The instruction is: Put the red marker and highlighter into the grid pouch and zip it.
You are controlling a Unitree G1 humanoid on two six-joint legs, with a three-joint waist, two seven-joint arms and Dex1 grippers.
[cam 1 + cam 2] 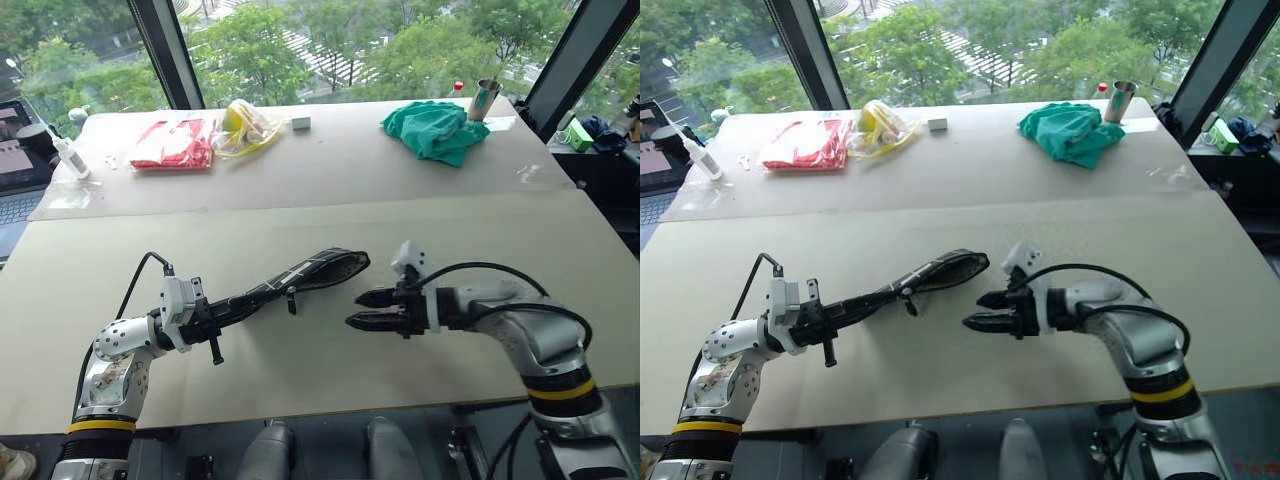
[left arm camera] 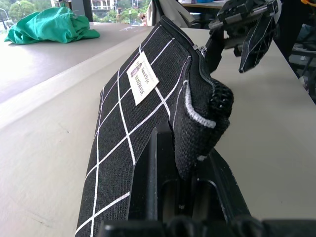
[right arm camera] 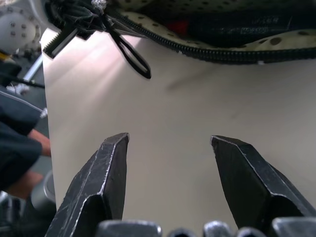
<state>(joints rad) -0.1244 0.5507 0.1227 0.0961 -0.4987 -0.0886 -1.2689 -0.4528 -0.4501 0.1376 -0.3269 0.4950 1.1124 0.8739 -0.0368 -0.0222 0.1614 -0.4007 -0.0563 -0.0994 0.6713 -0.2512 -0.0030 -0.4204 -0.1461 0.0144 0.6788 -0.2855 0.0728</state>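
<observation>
The zipper pull cord hangs midway with the pouch's opening gaping beyond it, so the robot's right gripper will take hold of the cord [image 1: 292,301] and pull it to the far end of the zipper.
My left gripper [image 1: 226,309] is shut on one end of the grid pouch [image 1: 300,275], holding it just above the table with its white label [image 2: 142,84] facing up. The pouch's mouth [image 3: 222,49] gapes open at the far end, showing dotted lining. Inside it a red bit [image 3: 177,27] lies beside a dark barrel, apparently the red marker. The black zipper pull cord [image 3: 131,57] dangles from the zipper. Just right of the mouth and clear of it, my right gripper [image 1: 355,310] stands open and empty, pointing at the pouch. The highlighter is out of view.
At the table's back lie a red plastic packet [image 1: 172,143], a yellow bag [image 1: 245,128], a small white block [image 1: 301,122], a green cloth [image 1: 435,130] and a metal cup [image 1: 487,98]. A white bottle [image 1: 68,155] stands at the back left edge.
</observation>
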